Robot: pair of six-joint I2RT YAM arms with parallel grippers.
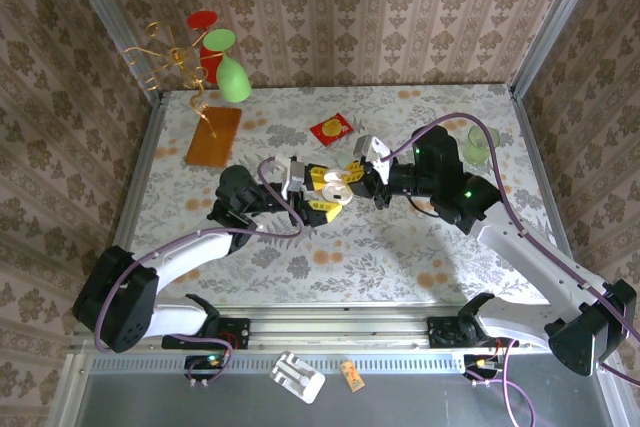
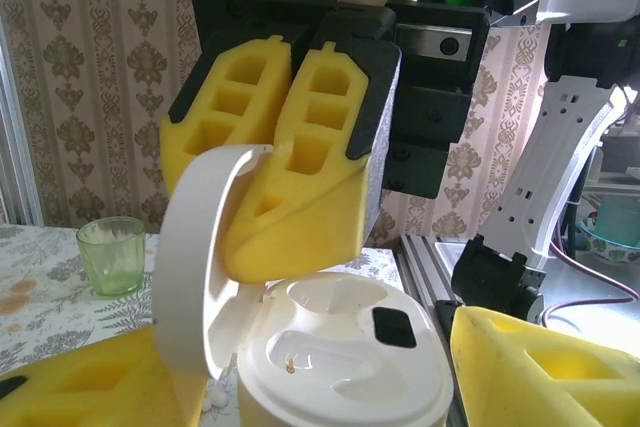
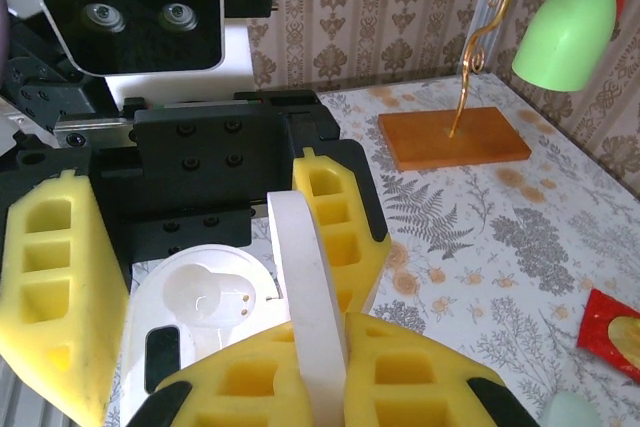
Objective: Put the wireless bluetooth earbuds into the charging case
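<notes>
My right gripper is holding the charging case by its upright lid. So I need to close my left gripper around the case body [image 2: 345, 387] before my right gripper fetches an earbud.
The white charging case [image 1: 338, 190] stands open between the two grippers at the table's middle. My right gripper [image 3: 320, 377] is shut on the upright lid [image 3: 305, 277], which is pinched between its yellow foam fingers [image 2: 300, 167]. My left gripper [image 2: 330, 392] is open around the case body [image 2: 340, 362]. A thin gap shows beside its left finger [image 2: 90, 387], while the right finger [image 2: 540, 367] sits right at the case's edge. Both wells [image 3: 205, 297] in the body are empty, with their contact pins visible. The earbuds are out of view.
A green glass cup [image 1: 480, 145] stands at the right of the table. A red packet [image 1: 331, 128] lies behind the grippers. An orange wooden base with a gold wire stand [image 1: 213, 135] and upside-down green and red goblets [image 1: 233, 77] occupy the back left.
</notes>
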